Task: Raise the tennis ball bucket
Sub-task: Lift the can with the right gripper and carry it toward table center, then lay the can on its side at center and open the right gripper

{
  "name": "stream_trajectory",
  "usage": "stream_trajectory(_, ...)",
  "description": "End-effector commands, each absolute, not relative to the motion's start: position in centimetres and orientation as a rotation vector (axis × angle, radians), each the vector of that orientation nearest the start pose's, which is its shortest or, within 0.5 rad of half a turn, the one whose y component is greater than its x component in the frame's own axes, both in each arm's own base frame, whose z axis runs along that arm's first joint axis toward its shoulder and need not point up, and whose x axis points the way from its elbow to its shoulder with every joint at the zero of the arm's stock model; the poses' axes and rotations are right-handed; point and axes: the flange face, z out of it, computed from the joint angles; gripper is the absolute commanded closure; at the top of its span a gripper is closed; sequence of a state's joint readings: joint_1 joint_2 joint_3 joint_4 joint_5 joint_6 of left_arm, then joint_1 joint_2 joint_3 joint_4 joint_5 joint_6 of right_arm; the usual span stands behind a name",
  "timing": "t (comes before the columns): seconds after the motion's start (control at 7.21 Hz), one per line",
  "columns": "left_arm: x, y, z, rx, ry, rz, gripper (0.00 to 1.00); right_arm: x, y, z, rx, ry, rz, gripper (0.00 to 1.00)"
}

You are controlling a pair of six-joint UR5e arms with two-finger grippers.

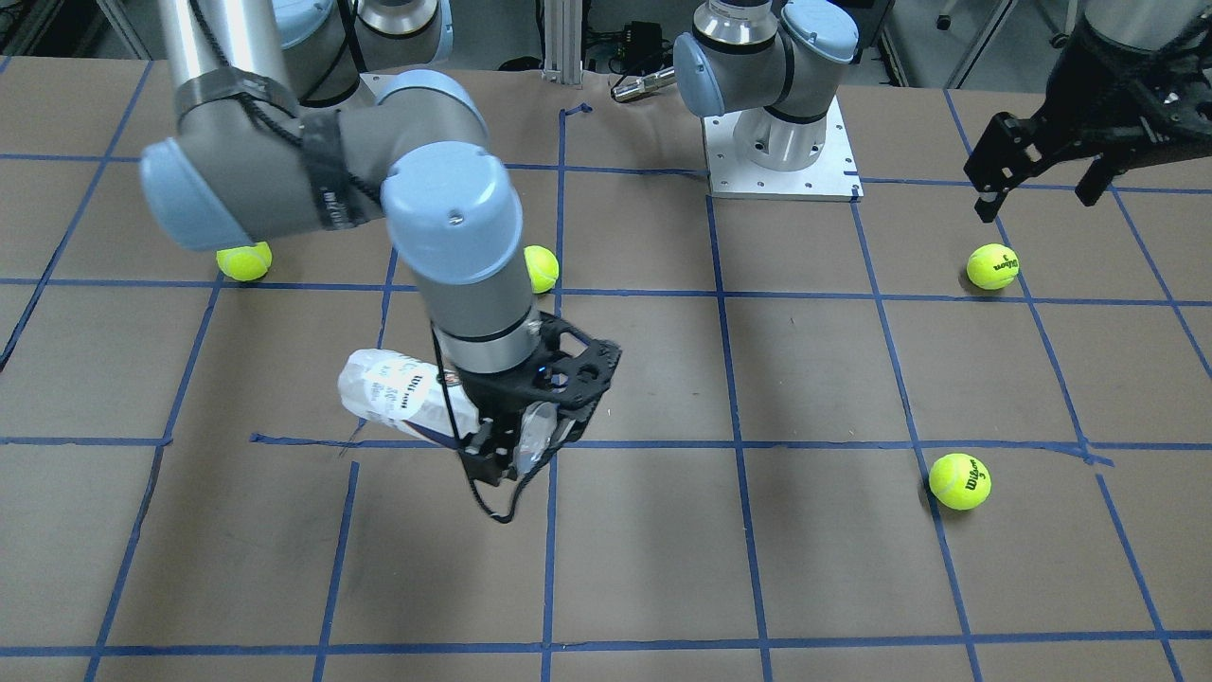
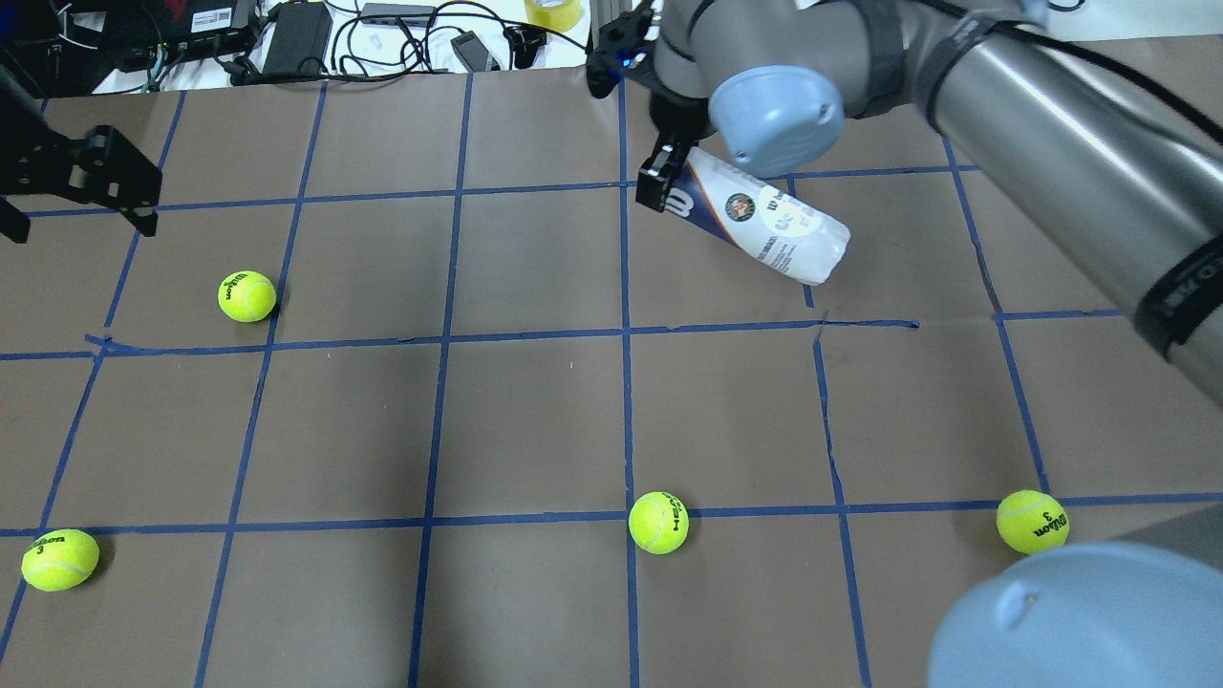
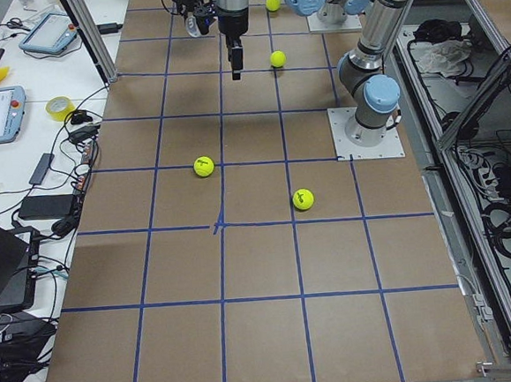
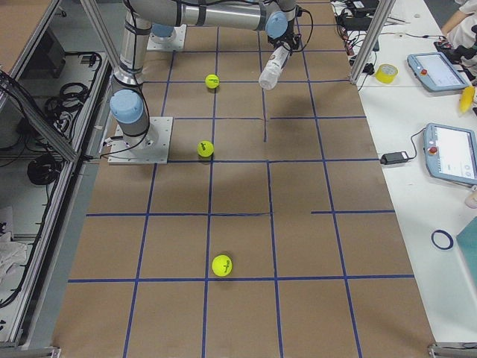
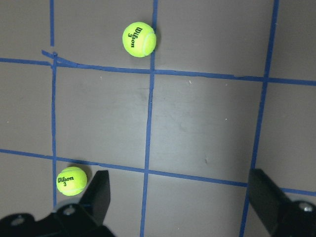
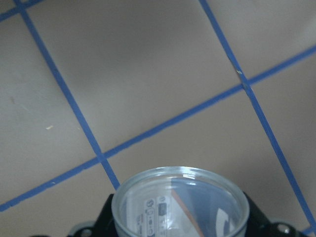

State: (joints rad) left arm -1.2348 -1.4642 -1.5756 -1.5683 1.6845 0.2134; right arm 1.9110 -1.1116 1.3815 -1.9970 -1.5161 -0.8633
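I should release the tennis ball bucket from my right gripper on the brown table, over the blue tape crossing (image 1: 581,449) beside its fingers.
The tennis ball bucket (image 2: 764,225) is a clear can with a white-and-navy label. It hangs tilted in the air above the brown table, also seen in the front view (image 1: 402,393) and the exterior right view (image 4: 270,72). My right gripper (image 2: 669,186) is shut on the can's navy end; it also shows in the front view (image 1: 511,455). The right wrist view looks down the can's clear round end (image 6: 178,207). My left gripper (image 1: 1037,194) is open and empty, raised over the table's left side, its fingers (image 5: 96,195) spread wide in the left wrist view.
Several yellow-green tennis balls lie on the table: (image 2: 246,295), (image 2: 59,559), (image 2: 657,522), (image 2: 1031,522). Blue tape lines grid the brown table (image 2: 535,420). Cables and electronics (image 2: 296,33) sit along the far edge. The left arm's base plate (image 1: 781,156) is bolted to the table.
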Motion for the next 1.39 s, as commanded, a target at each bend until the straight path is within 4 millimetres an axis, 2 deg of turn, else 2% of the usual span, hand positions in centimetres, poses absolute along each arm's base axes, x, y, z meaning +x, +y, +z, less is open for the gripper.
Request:
stream_trajectory(0.0,8.0,-46.8,53.3,-0.254,3.054,-0.117,0.00,46.8,-54.8,30.1,-2.136,2.274,-0.347,0.83)
stream_trajectory(0.14,8.5,-46.6,53.1,-0.271,3.056,-0.109,0.00,48.6,-54.7,27.8,-2.211,2.203,-0.395,0.84)
stream_trajectory(0.28,8.0,-46.6,53.0,-0.259,3.061,-0.109,0.00,49.1,-54.7,26.3,-2.241,2.172,-0.380,0.84)
stream_trajectory(0.42,8.0,-46.5,53.0,-0.259,3.058,-0.107,0.00,49.0,-54.7,25.6,-2.316,2.122,-0.352,0.84)
stream_trajectory(0.83,7.9,-46.3,53.0,-0.252,3.058,-0.104,0.00,48.8,-54.7,23.7,-2.353,2.147,-0.297,0.82)
stream_trajectory(0.97,7.9,-46.3,53.0,-0.254,3.057,-0.104,0.00,49.0,-54.6,22.9,-2.335,2.162,-0.284,0.74)
stream_trajectory(1.11,7.9,-46.3,53.0,-0.252,3.058,-0.104,0.00,49.1,-54.6,22.1,-2.321,2.161,-0.268,0.53)
stream_trajectory(1.25,7.9,-46.3,53.0,-0.254,3.057,-0.104,0.00,49.2,-54.6,21.5,-2.321,2.148,-0.256,0.12)
